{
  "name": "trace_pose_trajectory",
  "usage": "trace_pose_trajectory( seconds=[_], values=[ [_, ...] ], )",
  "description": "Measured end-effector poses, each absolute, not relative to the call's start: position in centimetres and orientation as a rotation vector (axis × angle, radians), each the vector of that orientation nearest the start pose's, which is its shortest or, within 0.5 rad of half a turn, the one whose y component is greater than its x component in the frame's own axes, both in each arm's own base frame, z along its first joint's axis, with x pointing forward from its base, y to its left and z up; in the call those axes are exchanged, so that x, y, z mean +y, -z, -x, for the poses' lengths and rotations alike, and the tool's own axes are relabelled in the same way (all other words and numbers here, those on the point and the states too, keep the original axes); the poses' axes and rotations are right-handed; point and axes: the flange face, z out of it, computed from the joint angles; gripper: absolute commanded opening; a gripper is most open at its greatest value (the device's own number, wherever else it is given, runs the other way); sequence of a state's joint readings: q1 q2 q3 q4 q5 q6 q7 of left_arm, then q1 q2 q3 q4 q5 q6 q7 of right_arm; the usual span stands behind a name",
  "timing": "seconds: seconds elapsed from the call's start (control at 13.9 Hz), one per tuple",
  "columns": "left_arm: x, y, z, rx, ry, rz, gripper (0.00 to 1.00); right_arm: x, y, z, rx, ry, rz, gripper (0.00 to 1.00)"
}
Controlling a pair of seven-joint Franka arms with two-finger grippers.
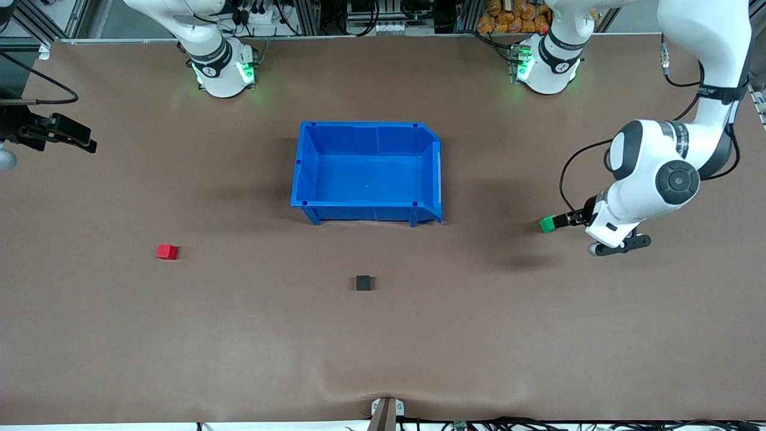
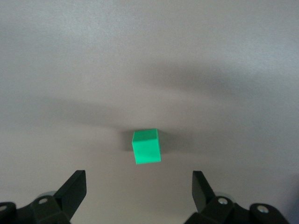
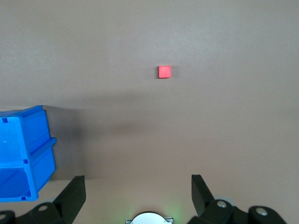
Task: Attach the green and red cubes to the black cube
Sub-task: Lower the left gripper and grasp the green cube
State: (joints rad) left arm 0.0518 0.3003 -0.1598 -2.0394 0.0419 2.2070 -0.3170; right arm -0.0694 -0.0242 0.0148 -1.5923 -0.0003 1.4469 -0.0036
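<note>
The fingers of my left gripper should next go down to the green cube's opposite upright sides point(image 1: 547, 224) point(image 2: 146, 147) and close there, with the green cube between them.
The green cube point(image 1: 547, 224) lies on the brown table toward the left arm's end. My left gripper point(image 1: 564, 220) is low beside it, open and empty. In the left wrist view the green cube point(image 2: 146, 146) sits just ahead of my open gripper point(image 2: 138, 186), not between the fingertips. The black cube point(image 1: 363, 282) lies mid-table, nearer the front camera than the blue bin. The red cube point(image 1: 167, 251) lies toward the right arm's end and also shows in the right wrist view point(image 3: 164, 71). My right gripper point(image 1: 84, 142) waits high at the right arm's end of the table, open and empty point(image 3: 138, 191).
A large empty blue bin point(image 1: 365, 212) stands mid-table between the arm bases and the black cube; a corner of it shows in the right wrist view point(image 3: 23, 154). The right arm's base point(image 1: 221, 72) and the left arm's base point(image 1: 547, 66) stand along the table's edge.
</note>
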Motion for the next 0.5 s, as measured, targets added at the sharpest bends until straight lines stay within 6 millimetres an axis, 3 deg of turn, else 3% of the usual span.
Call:
trace_pose_trajectory(
  seconds=[0.5],
  values=[
    [-5.2,-23.2,-57.6,-0.313,-0.272,3.112,0.84,-3.0,-59.6,-54.3,0.08,-0.254,3.126,1.0]
  ],
)
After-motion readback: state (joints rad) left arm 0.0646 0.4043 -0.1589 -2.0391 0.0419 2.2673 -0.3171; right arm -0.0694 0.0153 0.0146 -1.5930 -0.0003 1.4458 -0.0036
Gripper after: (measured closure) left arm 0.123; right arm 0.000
